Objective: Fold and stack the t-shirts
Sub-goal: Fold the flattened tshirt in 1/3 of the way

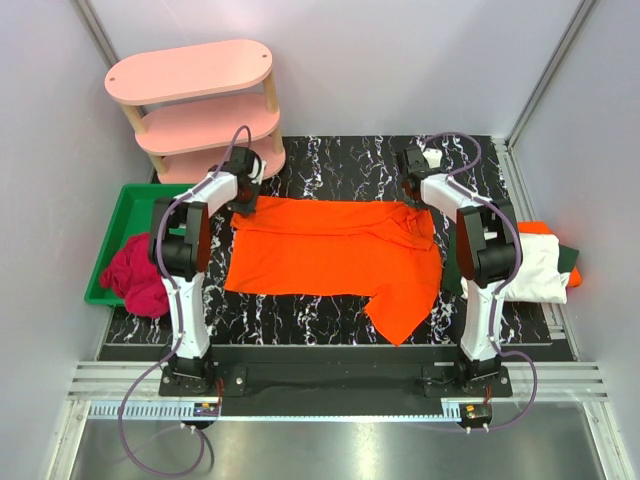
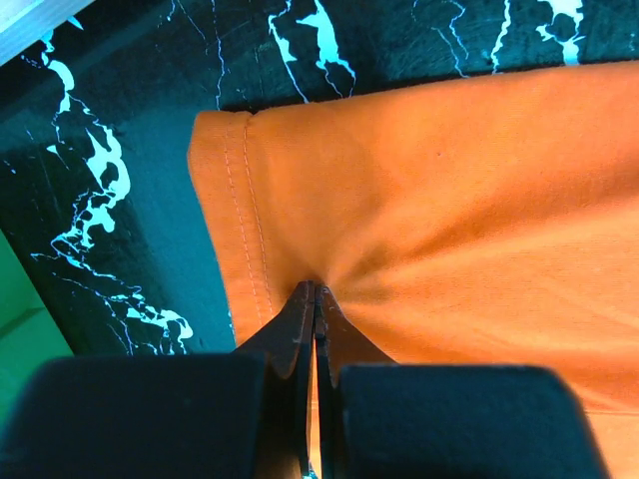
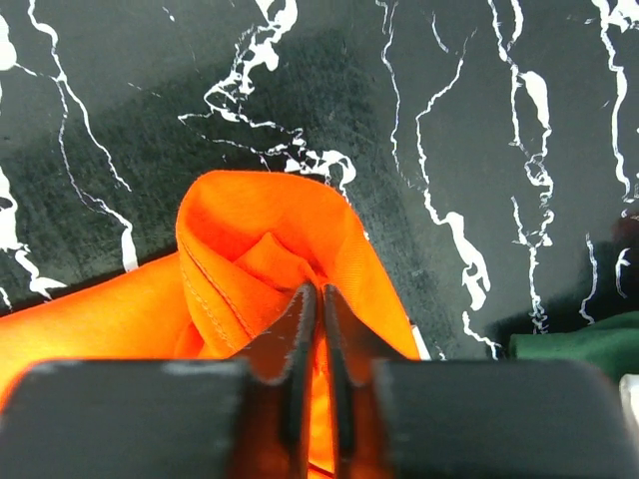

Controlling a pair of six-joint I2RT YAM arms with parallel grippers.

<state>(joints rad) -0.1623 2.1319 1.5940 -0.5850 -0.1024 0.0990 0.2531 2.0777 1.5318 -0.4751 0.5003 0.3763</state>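
Note:
The robot's right gripper is pinching bunched folds inside the orange t-shirt's corner, so it should open, back away and grab the corner nearer its far edge (image 3: 212, 194).
A large bright orange t-shirt (image 1: 335, 255) lies spread across the black marble table (image 1: 330, 165). My left gripper (image 1: 243, 206) is shut on its far left corner, pinching the cloth (image 2: 419, 220) beside the stitched hem. My right gripper (image 1: 412, 196) is shut on its far right corner, where the cloth (image 3: 265, 254) bunches into folds. A pile with white (image 1: 535, 270), dark green (image 1: 568, 258) and orange (image 1: 538, 228) shirts lies at the table's right edge; the green one shows in the right wrist view (image 3: 584, 344).
A pink three-tier shelf (image 1: 200, 105) stands at the back left. A green tray (image 1: 125, 235) at the left holds a crumpled magenta cloth (image 1: 135, 275). Grey walls close in both sides.

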